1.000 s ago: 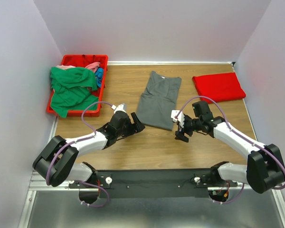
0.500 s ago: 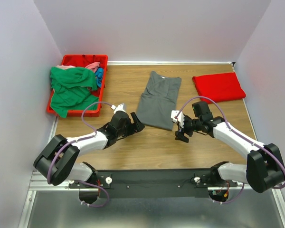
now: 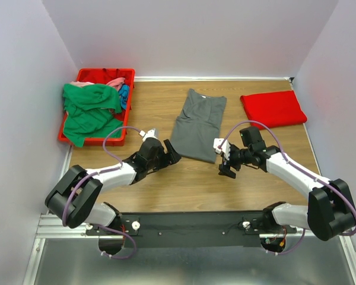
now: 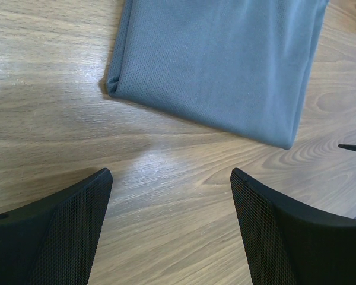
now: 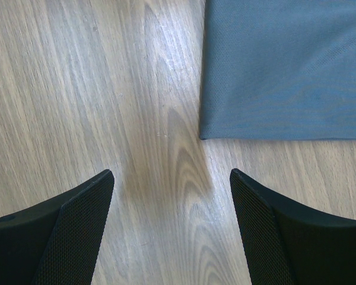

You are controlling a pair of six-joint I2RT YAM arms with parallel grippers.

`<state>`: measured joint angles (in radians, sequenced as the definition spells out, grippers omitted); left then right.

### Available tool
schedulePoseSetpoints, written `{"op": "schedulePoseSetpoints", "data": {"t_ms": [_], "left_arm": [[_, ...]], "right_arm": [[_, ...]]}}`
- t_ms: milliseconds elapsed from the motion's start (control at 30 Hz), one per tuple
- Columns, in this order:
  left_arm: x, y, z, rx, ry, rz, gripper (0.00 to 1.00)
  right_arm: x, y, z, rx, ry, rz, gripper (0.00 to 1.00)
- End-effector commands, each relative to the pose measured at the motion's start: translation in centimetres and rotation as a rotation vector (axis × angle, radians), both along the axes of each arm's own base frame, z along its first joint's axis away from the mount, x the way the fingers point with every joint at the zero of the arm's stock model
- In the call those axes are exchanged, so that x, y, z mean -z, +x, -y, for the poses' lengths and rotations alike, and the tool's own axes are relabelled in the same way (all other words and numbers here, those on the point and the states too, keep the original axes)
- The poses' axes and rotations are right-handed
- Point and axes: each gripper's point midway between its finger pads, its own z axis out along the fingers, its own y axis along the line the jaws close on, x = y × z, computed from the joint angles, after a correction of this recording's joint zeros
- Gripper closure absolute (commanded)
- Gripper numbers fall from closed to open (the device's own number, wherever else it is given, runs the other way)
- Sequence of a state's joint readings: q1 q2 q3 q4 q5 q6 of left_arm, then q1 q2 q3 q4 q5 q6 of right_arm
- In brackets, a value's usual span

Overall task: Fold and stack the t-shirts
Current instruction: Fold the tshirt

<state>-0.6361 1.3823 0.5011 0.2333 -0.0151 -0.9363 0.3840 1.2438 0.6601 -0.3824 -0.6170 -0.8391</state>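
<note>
The robot's right gripper should next close on the near hem corner (image 3: 213,161) (image 5: 205,136) of the dark grey t-shirt, on the side toward the red t-shirt.
A dark grey t-shirt (image 3: 197,123) lies folded lengthwise in the middle of the wooden table; its near hem shows in the left wrist view (image 4: 219,65) and the right wrist view (image 5: 285,71). A folded bright red t-shirt (image 3: 273,108) lies at the back right. A green t-shirt (image 3: 89,113) spills over the red bin's front, with pink (image 3: 114,82) and blue (image 3: 124,95) cloth behind it. My left gripper (image 3: 172,157) is open and empty by the grey shirt's near left corner. My right gripper (image 3: 224,167) is open and empty by its near right corner.
The red plastic bin (image 3: 126,73) stands at the back left against the left wall. White walls close the table on three sides. The metal rail with the arm bases (image 3: 190,225) runs along the near edge.
The left arm has shifted very slightly; the grippers and shirts stay where they were.
</note>
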Motion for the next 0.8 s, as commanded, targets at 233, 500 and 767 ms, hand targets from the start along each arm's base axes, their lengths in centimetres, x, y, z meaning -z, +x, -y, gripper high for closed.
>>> {"op": "schedulePoseSetpoints", "data": {"t_ms": [233,500,767], "left_arm": [[0.0,1.9,-0.5,-0.062,-0.018,-0.006,0.12],[0.7,3.9,-0.4,-0.105,-0.038,-0.036,0.13],[2.2,5.8,0.3,-0.125,-0.013,-0.081,0.25]], "right_arm": [[0.4,-0.2,-0.1,-0.017,0.012,-0.004,0.15],[0.5,-0.2,-0.1,-0.019,0.012,-0.005,0.14],[0.7,0.0,-0.2,-0.049,0.000,0.017,0.14]]}}
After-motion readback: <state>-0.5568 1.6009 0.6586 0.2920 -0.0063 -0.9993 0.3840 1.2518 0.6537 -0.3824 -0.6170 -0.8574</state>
